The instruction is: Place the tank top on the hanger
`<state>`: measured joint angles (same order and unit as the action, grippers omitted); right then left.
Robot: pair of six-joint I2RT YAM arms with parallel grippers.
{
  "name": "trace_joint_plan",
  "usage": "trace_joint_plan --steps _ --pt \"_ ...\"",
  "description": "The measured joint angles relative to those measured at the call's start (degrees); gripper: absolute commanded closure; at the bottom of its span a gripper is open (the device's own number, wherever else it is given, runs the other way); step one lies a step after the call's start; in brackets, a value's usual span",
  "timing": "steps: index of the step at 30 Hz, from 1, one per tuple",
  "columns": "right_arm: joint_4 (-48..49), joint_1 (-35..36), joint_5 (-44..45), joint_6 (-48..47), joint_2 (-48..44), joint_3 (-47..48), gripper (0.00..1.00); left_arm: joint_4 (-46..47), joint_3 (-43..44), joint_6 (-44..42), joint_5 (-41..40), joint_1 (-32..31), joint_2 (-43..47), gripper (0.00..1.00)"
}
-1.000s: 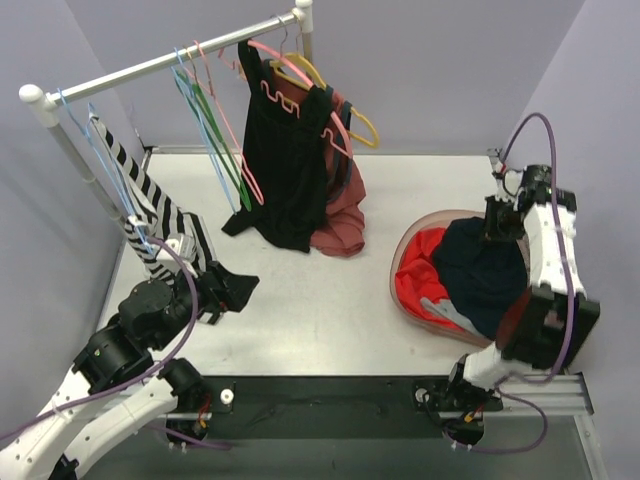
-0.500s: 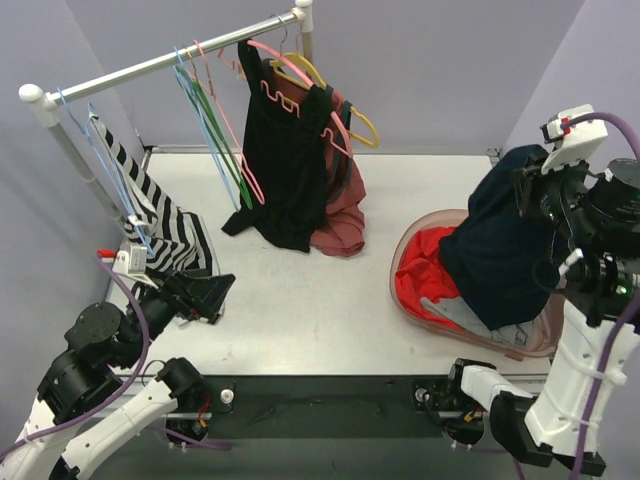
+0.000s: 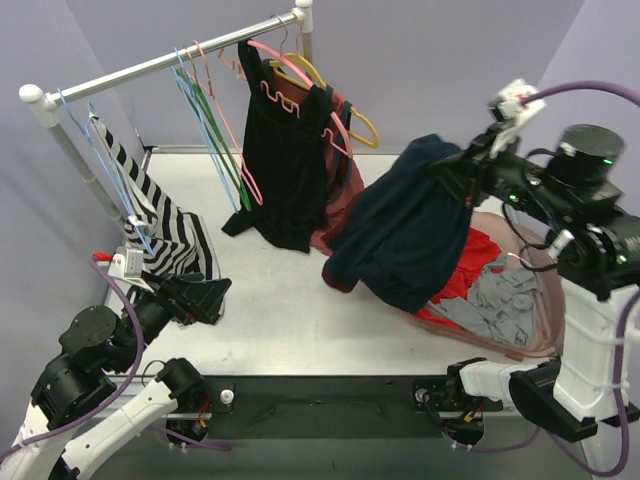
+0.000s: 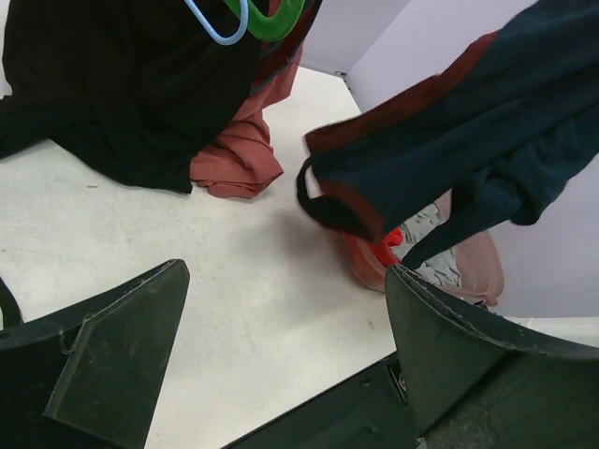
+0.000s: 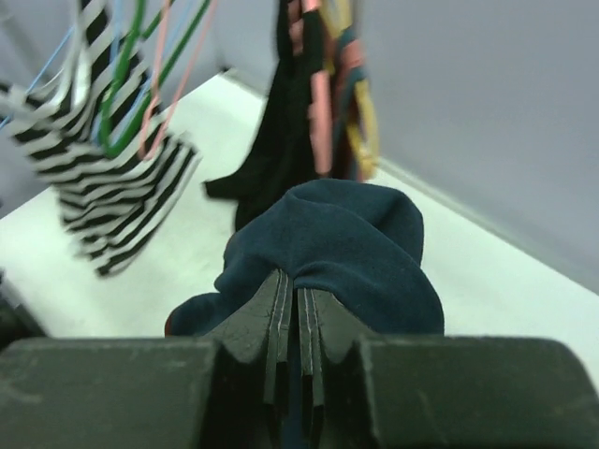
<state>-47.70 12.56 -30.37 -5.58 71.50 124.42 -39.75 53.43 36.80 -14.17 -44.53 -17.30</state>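
Note:
The robot's left gripper needs to next grasp the dark red trim (image 4: 354, 208) at the loose end of the navy tank top, opposite the robot's right gripper.
The navy tank top (image 3: 410, 235) with dark red trim hangs in the air, bunched, above the table's right half and the basket's left rim. My right gripper (image 3: 455, 160) is shut on its upper fold; the right wrist view shows my right gripper (image 5: 297, 290) with the fabric (image 5: 346, 234) pinched between the jaws. The left wrist view shows its hem (image 4: 449, 131) dangling. Lettering and number are hidden. The thin pink hanger (image 3: 227, 120) hangs empty on the rack next to the green one, blurred in the right wrist view (image 5: 156, 75). My left gripper (image 3: 215, 295) is open and empty low at the table's left (image 4: 285, 271).
A pinkish basket (image 3: 530, 340) at the right holds red and grey clothes. The rack rail (image 3: 160, 65) spans the back left with a black dress (image 3: 285, 170), a maroon garment (image 3: 340, 225), a striped garment (image 3: 160, 225), a green hanger (image 3: 215, 140) and a yellow hanger (image 3: 365, 130).
My right gripper has lifted the tank top out of the basket and swung it left toward the rack. My left arm pulled back, then held nearly still.

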Motion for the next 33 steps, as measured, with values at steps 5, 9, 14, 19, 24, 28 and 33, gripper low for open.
trace_joint_plan --steps 5,9,14,19,24,28,33 --pt "0.4 13.0 -1.3 -1.2 2.3 -10.8 1.0 -0.4 0.0 0.0 -0.2 0.0 0.0 0.03" --pt "-0.5 24.5 0.3 -4.1 6.6 -17.0 1.0 -0.2 -0.3 0.3 -0.2 0.0 0.0 0.03" --pt "0.1 33.3 1.6 -6.7 12.6 -17.2 1.0 0.1 -3.3 2.4 0.0 0.0 0.5 0.03" --pt "1.2 34.8 4.3 -8.1 14.6 -18.6 1.0 -0.3 -8.2 6.2 2.0 -0.1 1.7 0.03" --pt "1.2 34.8 8.5 -9.1 14.6 -20.2 1.0 -1.9 -13.5 11.0 3.1 -0.1 3.3 0.03" --pt "0.0 36.3 10.9 -9.1 17.2 -11.9 1.0 -1.9 -17.4 14.8 3.7 -0.1 5.0 0.03" --pt "2.9 41.3 13.1 -9.3 22.2 -0.1 1.0 -1.7 -19.4 19.3 4.0 -0.1 5.1 0.05"
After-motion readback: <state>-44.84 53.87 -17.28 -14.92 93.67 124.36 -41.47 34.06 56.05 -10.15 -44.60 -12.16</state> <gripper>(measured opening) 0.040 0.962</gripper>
